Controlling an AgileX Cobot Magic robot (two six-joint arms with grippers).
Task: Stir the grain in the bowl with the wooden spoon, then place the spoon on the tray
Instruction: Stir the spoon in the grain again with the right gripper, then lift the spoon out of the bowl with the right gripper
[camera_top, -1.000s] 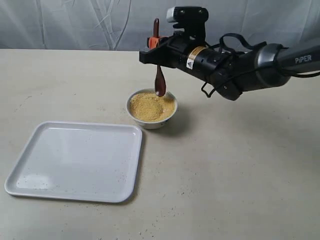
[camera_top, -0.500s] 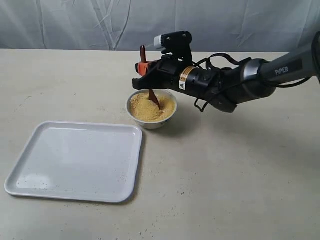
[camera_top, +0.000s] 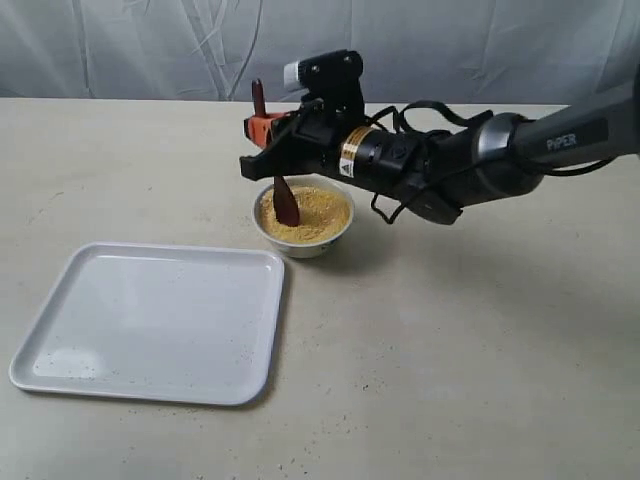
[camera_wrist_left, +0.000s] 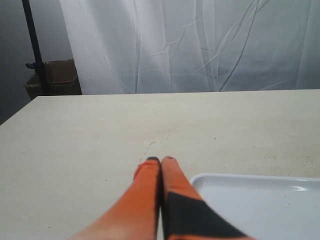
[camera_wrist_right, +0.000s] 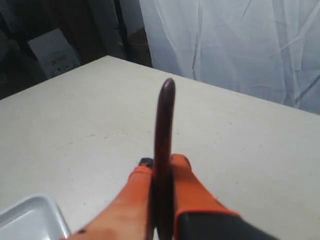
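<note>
Next, my right gripper sets the wooden spoon down across the middle of the white tray (camera_top: 172, 332).
My right gripper (camera_top: 262, 140) is shut on the handle of the dark wooden spoon (camera_top: 284, 205), just above the small white bowl (camera_top: 303, 243). The spoon's oval end dips into the yellow grain (camera_top: 318, 212) at the bowl's left side, and its handle tip sticks up above the fingers. In the right wrist view the spoon handle (camera_wrist_right: 164, 125) stands clamped between the orange fingers (camera_wrist_right: 192, 190) of the right gripper (camera_wrist_right: 163, 165). The white tray (camera_top: 150, 320) lies left of and in front of the bowl. My left gripper (camera_wrist_left: 161, 161) is shut on nothing, well above the table.
A white curtain (camera_top: 150, 45) hangs behind the beige table (camera_top: 480, 350). The right arm (camera_top: 470, 165) reaches in from the right, over the table behind the bowl. A dark stand and a cardboard box (camera_wrist_left: 52, 77) are beyond the table's far edge in the left wrist view.
The right gripper has come down and moved left with the spoon. The spoon's oval end went from hanging over the bowl to dipping into the grain, then across to the bowl's left side.
</note>
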